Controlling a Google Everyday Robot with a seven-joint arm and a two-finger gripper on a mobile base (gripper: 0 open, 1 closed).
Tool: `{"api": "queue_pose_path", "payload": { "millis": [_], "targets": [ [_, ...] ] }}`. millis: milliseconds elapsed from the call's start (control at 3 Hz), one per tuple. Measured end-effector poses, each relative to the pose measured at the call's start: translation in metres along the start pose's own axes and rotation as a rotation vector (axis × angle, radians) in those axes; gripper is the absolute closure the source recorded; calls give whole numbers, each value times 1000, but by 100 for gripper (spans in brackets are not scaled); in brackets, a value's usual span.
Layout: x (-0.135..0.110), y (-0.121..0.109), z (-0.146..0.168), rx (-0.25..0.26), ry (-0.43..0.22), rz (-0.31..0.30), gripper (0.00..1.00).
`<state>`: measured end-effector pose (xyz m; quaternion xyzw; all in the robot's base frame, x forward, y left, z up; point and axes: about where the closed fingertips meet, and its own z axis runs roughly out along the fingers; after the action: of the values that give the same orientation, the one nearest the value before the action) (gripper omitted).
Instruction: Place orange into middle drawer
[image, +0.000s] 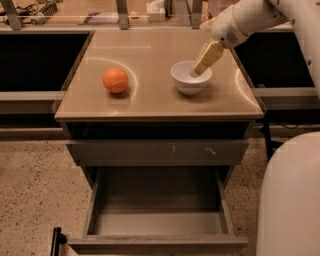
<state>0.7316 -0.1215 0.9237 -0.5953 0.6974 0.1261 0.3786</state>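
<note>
Next, the robot's gripper will move to the orange and close on the orange's side (125, 82) that faces the white bowl.
The orange (116, 80) rests on the left half of the cabinet top (150, 102), untouched. My gripper (201, 66) hangs at the end of the white arm coming from the upper right. It points down over the right rim of a white bowl (186, 80), well to the right of the orange. I see nothing held in it. Below, the middle drawer (155, 197) is pulled out toward me, and its grey floor is bare.
Above the open drawer is a closed grey drawer front (157, 151) with pale scratch marks. Dark recesses flank the cabinet on both sides. A white rounded robot body part (292, 200) fills the lower right. Speckled floor lies to the left.
</note>
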Motion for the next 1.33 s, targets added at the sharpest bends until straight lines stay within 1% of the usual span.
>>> {"api": "queue_pose_path", "payload": {
  "millis": [333, 667, 1000, 1333],
  "targets": [
    [-20, 9, 39, -98, -97, 10, 0],
    [-44, 18, 73, -196, -164, -10, 0],
    [-67, 29, 105, -283, -182, -44, 0],
    [-90, 43, 133, -349, -118, -113, 0]
  ]
}}
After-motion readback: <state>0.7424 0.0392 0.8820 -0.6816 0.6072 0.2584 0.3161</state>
